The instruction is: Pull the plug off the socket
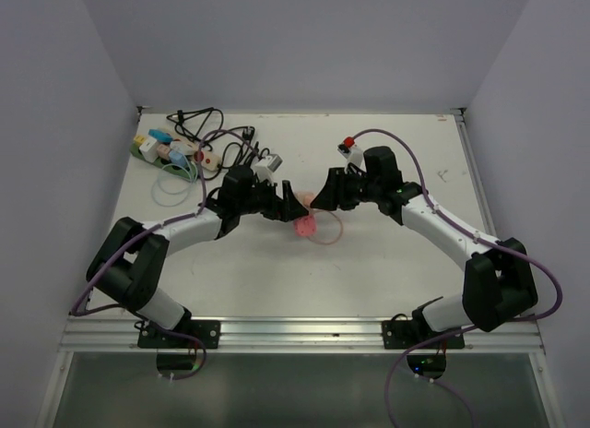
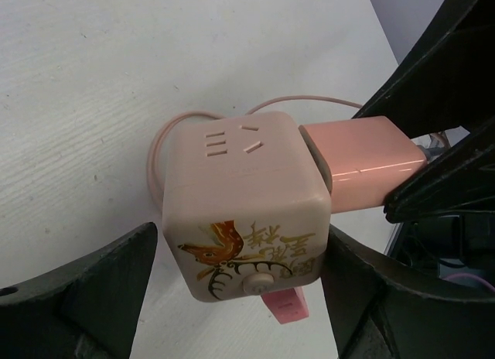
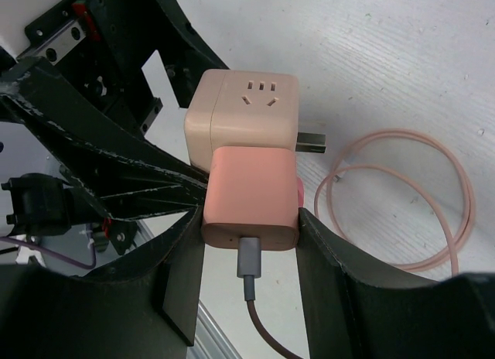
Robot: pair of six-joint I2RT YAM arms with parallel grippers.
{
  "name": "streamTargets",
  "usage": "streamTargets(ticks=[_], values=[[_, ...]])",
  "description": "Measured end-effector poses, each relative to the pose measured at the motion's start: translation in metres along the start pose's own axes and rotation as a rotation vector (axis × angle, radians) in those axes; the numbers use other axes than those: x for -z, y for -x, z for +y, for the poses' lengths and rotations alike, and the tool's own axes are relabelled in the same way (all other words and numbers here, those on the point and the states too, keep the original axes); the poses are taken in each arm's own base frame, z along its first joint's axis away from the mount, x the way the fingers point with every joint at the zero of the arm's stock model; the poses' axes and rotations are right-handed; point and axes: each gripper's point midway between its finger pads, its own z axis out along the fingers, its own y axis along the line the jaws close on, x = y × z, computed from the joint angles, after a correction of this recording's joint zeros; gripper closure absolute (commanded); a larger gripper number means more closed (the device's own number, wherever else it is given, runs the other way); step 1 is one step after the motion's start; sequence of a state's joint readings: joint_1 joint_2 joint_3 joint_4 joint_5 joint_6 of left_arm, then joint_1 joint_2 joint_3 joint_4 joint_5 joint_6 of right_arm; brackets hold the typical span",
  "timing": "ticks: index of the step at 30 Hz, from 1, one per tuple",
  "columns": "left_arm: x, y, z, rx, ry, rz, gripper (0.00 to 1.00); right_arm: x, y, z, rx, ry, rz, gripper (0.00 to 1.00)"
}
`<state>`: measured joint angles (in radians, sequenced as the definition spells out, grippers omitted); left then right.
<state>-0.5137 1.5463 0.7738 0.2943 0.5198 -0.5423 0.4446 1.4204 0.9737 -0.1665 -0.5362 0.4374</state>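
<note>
I will release the salmon-pink plug adapter from my right gripper on the white table (image 1: 364, 222) beside the looped pink cord.
The socket here is a pale pink cube (image 2: 232, 189) with a deer drawing and outlet slots on its faces; it also shows in the right wrist view (image 3: 247, 115). A salmon-pink plug adapter (image 3: 251, 196) sits against one side of the cube (image 2: 360, 162), with a grey cable leaving its back. My left gripper (image 2: 240, 258) is shut on the cube from both sides. My right gripper (image 3: 251, 243) is shut on the adapter. In the top view both grippers, left (image 1: 297, 207) and right (image 1: 321, 199), meet at mid-table over the pink cube (image 1: 304, 228).
A thin pink cord (image 3: 402, 196) lies looped on the white table (image 1: 387, 262) beside the cube. A pile of small adapters and black cords (image 1: 184, 147) lies at the back left. The right arm has a red-topped part fixed to it. Walls enclose the table.
</note>
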Motion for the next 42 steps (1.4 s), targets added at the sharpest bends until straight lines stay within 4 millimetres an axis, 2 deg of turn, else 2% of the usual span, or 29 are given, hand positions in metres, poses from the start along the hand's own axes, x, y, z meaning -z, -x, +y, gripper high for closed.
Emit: streamTargets(ticks=[5,8,11,12,14,15,17,18,33,34,35,38,40,42], values=[[-0.007,0.003,0.001,0.006,-0.003,0.001,0.20,-0.002,0.000,0.001,-0.004,0.007,0.000,1.00],[-0.010,0.005,0.001,0.013,-0.003,0.000,0.26,-0.003,0.001,-0.001,-0.006,0.006,-0.003,1.00],[-0.010,0.006,0.000,0.015,-0.005,-0.001,0.38,-0.004,0.000,-0.002,-0.005,0.007,-0.004,1.00],[-0.011,0.006,0.000,0.016,-0.005,-0.001,0.47,-0.004,0.000,-0.002,-0.006,0.006,-0.003,1.00],[-0.011,0.005,-0.001,0.017,-0.004,-0.001,0.58,-0.004,-0.001,-0.003,-0.006,0.005,-0.004,1.00],[-0.012,0.005,0.000,0.017,-0.001,0.000,0.70,-0.004,-0.001,-0.003,-0.007,0.005,-0.003,1.00],[-0.012,0.004,0.000,0.019,0.001,0.001,0.85,-0.004,-0.001,-0.003,-0.008,0.004,-0.003,1.00],[-0.012,0.004,0.001,0.019,0.003,0.000,1.00,-0.004,-0.001,-0.003,-0.008,0.004,-0.003,1.00],[-0.012,0.004,0.010,0.064,0.067,0.005,1.00,-0.004,-0.001,-0.007,-0.001,-0.022,-0.009,1.00],[-0.012,0.005,0.016,0.070,0.104,-0.002,1.00,-0.002,-0.002,-0.007,0.004,-0.025,-0.005,1.00],[-0.009,0.008,0.030,0.084,0.167,-0.017,1.00,0.002,-0.004,-0.006,0.002,-0.026,0.002,1.00],[0.010,0.014,0.084,0.149,0.371,-0.057,1.00,0.016,-0.004,0.004,0.020,-0.019,-0.005,1.00],[0.021,0.017,0.106,0.174,0.460,-0.077,1.00,0.025,0.000,0.011,0.040,-0.010,-0.023,1.00],[0.027,0.017,0.118,0.186,0.510,-0.084,1.00,0.030,0.002,0.015,0.055,-0.005,-0.034,1.00]])
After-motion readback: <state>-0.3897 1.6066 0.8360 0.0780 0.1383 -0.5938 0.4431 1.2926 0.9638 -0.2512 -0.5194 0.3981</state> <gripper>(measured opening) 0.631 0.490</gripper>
